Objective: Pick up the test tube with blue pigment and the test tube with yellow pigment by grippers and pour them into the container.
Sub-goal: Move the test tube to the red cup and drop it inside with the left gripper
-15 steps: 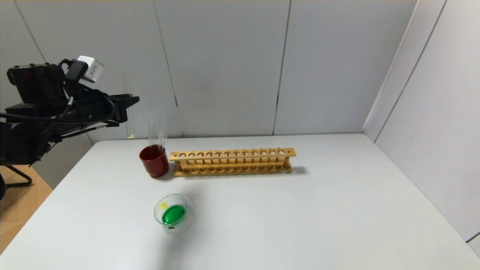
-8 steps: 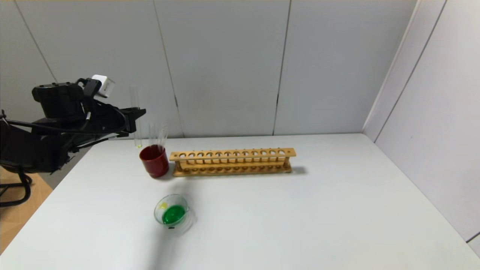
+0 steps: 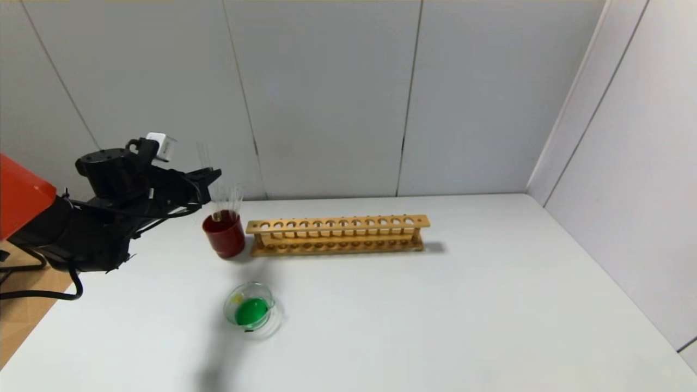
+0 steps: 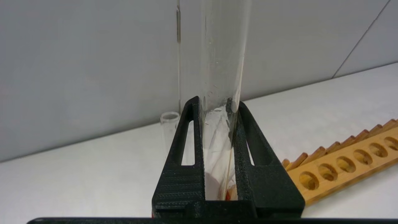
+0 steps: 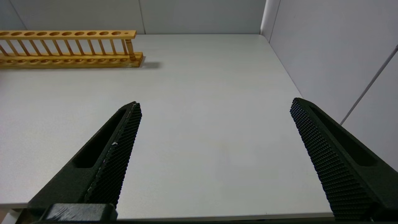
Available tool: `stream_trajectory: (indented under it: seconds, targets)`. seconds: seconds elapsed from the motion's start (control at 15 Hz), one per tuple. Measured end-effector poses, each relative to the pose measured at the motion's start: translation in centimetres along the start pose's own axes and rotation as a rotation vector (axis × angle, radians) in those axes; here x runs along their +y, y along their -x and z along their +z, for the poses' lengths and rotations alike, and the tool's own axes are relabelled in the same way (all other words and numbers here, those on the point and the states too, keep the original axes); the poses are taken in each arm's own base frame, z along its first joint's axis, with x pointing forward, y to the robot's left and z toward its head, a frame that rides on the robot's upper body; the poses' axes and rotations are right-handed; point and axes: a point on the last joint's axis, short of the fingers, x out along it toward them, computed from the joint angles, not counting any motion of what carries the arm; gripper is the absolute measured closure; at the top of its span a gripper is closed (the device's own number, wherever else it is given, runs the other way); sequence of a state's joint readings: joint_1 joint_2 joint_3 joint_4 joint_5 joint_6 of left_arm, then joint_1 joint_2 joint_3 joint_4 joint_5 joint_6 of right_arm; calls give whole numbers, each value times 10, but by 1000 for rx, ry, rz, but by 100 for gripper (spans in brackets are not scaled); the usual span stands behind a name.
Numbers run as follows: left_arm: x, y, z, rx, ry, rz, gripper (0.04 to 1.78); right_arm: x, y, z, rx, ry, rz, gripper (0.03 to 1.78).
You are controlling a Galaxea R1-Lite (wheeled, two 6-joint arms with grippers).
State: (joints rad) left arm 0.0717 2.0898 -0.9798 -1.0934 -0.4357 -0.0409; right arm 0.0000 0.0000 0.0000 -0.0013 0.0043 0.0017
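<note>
Next, my left gripper lets go of the yellow pigment test tube inside the dark red cup (image 3: 219, 221), among the other clear tubes.
My left gripper (image 3: 211, 177) is shut on a slender clear test tube (image 3: 208, 163), held nearly upright at the table's back left. The tube's base, with a trace of yellow, is at the mouth of the dark red cup (image 3: 224, 239). In the left wrist view the fingers (image 4: 186, 130) clamp the tube (image 4: 222, 62). The container (image 3: 226, 310), a low clear glass dish, holds green liquid with a yellow spot, nearer me than the cup. No tube with blue liquid shows. My right gripper (image 5: 216, 105) is open and empty over the table's right side.
Clear tubes (image 3: 235, 198) stand in the red cup; one (image 4: 169, 130) shows behind my left fingers. A long wooden test tube rack (image 3: 337, 234) with no tubes in it stands right of the cup. Grey walls close the back and right.
My left gripper has moved down and to the right with the tube. The tube's base has come from beside the cup to the cup's mouth.
</note>
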Motion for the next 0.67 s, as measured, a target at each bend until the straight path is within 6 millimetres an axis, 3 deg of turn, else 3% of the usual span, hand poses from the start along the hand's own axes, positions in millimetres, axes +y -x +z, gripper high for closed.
stream_trajectory:
  seconds: [0.67]
  targets:
    - [7, -6, -26, -14, -4, 7, 151, 0, 0, 0, 0, 0, 0, 6]
